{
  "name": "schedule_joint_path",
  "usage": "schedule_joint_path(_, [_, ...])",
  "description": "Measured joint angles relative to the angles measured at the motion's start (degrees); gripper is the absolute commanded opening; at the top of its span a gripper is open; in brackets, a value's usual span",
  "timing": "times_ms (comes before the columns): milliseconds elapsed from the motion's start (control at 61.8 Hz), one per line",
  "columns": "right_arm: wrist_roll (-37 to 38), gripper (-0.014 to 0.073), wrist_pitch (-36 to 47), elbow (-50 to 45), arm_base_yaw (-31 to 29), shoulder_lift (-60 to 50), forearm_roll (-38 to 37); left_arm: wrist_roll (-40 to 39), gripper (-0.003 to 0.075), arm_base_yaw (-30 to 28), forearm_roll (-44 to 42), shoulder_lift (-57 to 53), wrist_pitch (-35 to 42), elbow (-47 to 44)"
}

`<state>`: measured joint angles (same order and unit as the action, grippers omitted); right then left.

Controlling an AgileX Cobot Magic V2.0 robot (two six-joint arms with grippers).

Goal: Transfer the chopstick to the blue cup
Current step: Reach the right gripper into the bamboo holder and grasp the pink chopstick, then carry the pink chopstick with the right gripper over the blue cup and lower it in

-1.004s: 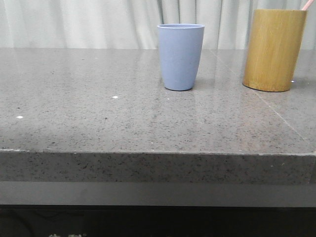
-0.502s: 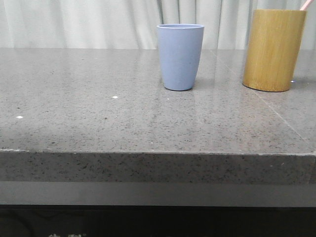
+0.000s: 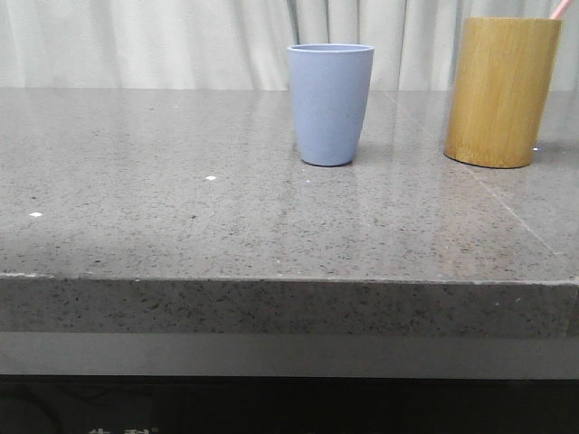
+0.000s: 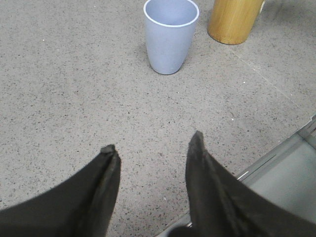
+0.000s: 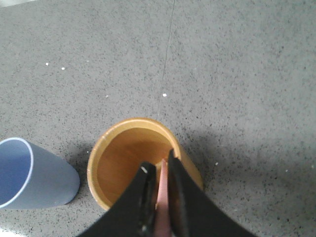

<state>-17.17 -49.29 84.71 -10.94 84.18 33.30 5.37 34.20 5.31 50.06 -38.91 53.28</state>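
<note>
I expect the pale pink chopstick to lean inside the blue cup's opening (image 5: 12, 170), with its tip above the cup's rim, once I let go with my right gripper.
The blue cup (image 3: 330, 104) stands upright at the middle back of the stone table and holds nothing. In the left wrist view the blue cup (image 4: 169, 42) is well ahead of my left gripper (image 4: 153, 141), which hangs open over bare table. My right gripper (image 5: 159, 162) is above the mouth of the bamboo cylinder (image 5: 116, 163), shut on the pale pink chopstick (image 5: 162, 190), whose lower end goes down inside the cylinder. In the front view only the chopstick's pink tip (image 3: 563, 9) rises above the cylinder's rim at the top right.
The yellow-brown bamboo cylinder (image 3: 502, 90) stands to the right of the blue cup with a gap between them. The blue cup (image 5: 44, 180) sits beside it in the right wrist view. The table's front edge (image 4: 276, 153) lies close to my left gripper. A pale curtain (image 3: 136, 41) hangs behind.
</note>
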Motion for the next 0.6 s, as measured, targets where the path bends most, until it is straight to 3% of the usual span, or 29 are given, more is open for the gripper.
schedule_joint_path(599, [-1.25,-0.0051,-12.31,19.45,0.0,-9.26,-6.07,0.0,0.0314,0.0,0.0,0.0,-0.1,0.0])
